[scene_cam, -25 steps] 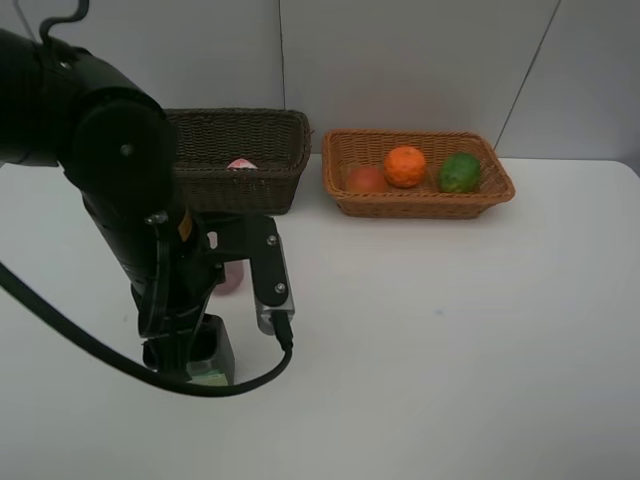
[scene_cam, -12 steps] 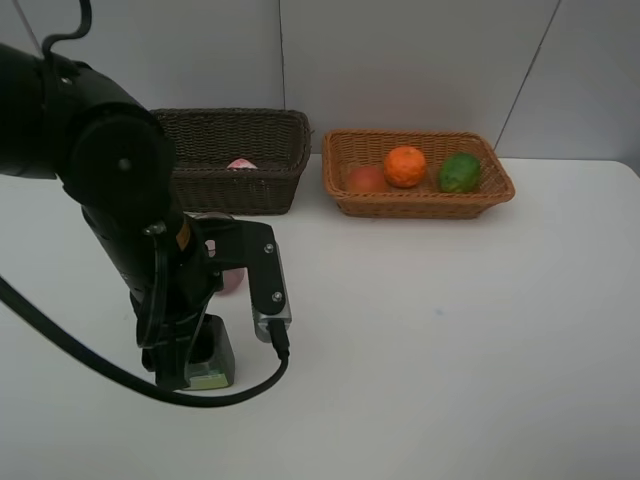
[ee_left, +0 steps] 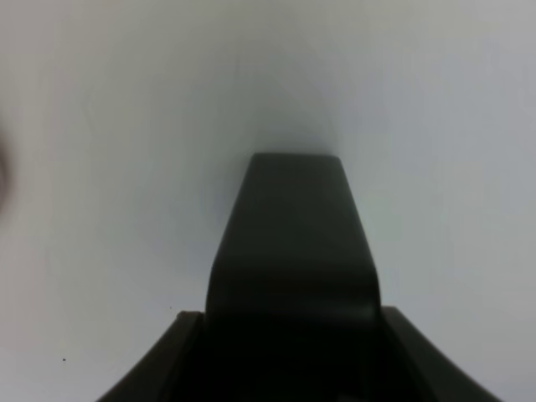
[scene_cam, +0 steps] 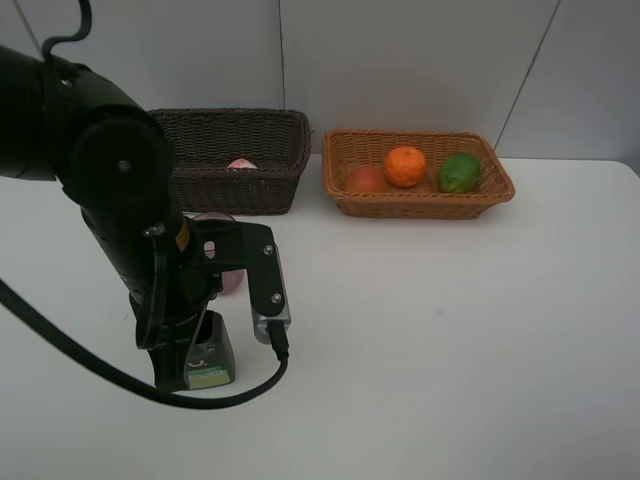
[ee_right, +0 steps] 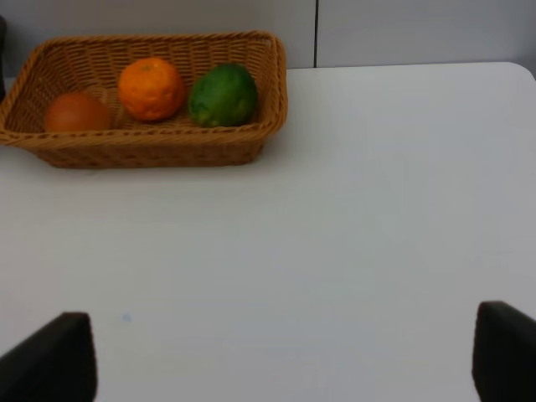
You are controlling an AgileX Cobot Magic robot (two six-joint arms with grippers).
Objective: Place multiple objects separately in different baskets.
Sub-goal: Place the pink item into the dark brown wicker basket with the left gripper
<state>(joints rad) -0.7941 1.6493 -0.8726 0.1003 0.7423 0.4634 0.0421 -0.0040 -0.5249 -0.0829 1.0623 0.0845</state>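
My left gripper is holding the dark green pump bottle. It will let go of it in the dark brown basket (scene_cam: 178, 153), next to the pink bottle.
My left gripper (scene_cam: 197, 362) points down at the table's front left, its jaws closed around the dark green pump bottle (scene_cam: 208, 372), which rests on the table. In the left wrist view the bottle (ee_left: 291, 268) fills the lower middle. The purple-pink cup (scene_cam: 230, 279) stands just behind the arm, mostly hidden. The pink white-capped bottle (scene_cam: 240, 164) lies in the dark brown basket (scene_cam: 270, 150). The light basket (scene_cam: 420, 206) holds the red-orange fruit (scene_cam: 366, 179), the orange (scene_cam: 405, 166) and the green fruit (scene_cam: 460, 172). My right gripper (ee_right: 280, 352) is open and empty over bare table.
Both baskets stand side by side at the back, against a grey wall. The right wrist view shows the light basket (ee_right: 151, 151) with its three fruits. The black left arm (scene_cam: 120, 180) and its cable (scene_cam: 230, 385) cover the table's left part.
The left arm has shifted slightly to the left and lower over the pump bottle. The bottle, cup and baskets have stayed in place.
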